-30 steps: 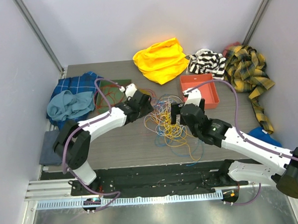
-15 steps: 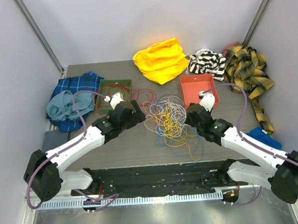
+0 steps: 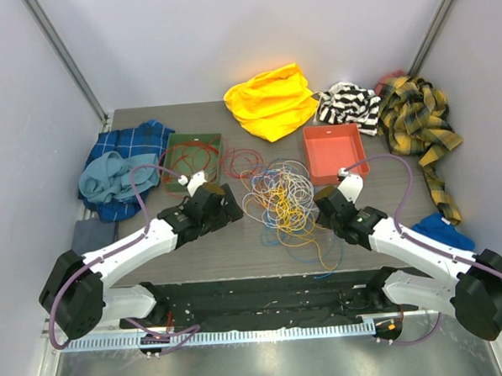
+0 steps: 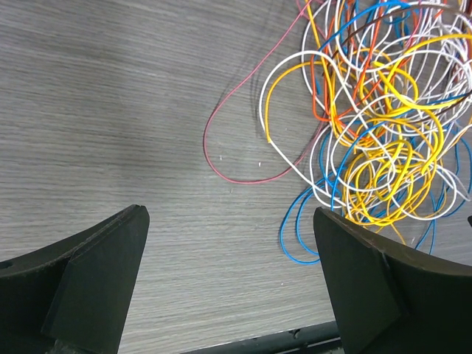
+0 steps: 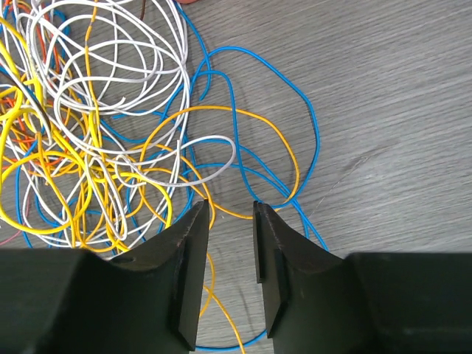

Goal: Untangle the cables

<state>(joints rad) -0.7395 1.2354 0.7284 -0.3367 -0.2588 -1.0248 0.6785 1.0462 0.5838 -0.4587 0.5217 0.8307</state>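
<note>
The blue cable's loop crosses the orange cable beside the empty fingers of the robot's right gripper, so that gripper should pinch the blue cable alone [image 5: 251,189] and lift it high.
The cables [image 3: 281,199] lie as a loose tangle of yellow, white, orange and blue loops in the middle of the table. My left gripper [image 3: 232,202] sits just left of the pile, open wide, with only bare tabletop between its fingers [image 4: 230,214]. The tangle [image 4: 369,147] fills the upper right of the left wrist view, with a thin red strand curving out to its left. My right gripper [image 3: 322,203] sits at the pile's right edge. Its jaws [image 5: 230,205] stand a narrow gap apart above blue and orange loops [image 5: 96,147], gripping nothing.
A green tray [image 3: 175,146] holding a red coil stands at the back left, beside blue cloths [image 3: 119,170]. Behind the pile are a yellow cloth [image 3: 272,101], an orange tray [image 3: 335,152], a striped cloth [image 3: 348,105] and a plaid cloth [image 3: 416,116].
The left arm has drawn back from the tangle, and the right gripper has come down at the pile's right edge. The left jaws opened wide. The right jaws narrowed from wide open to a small gap.
</note>
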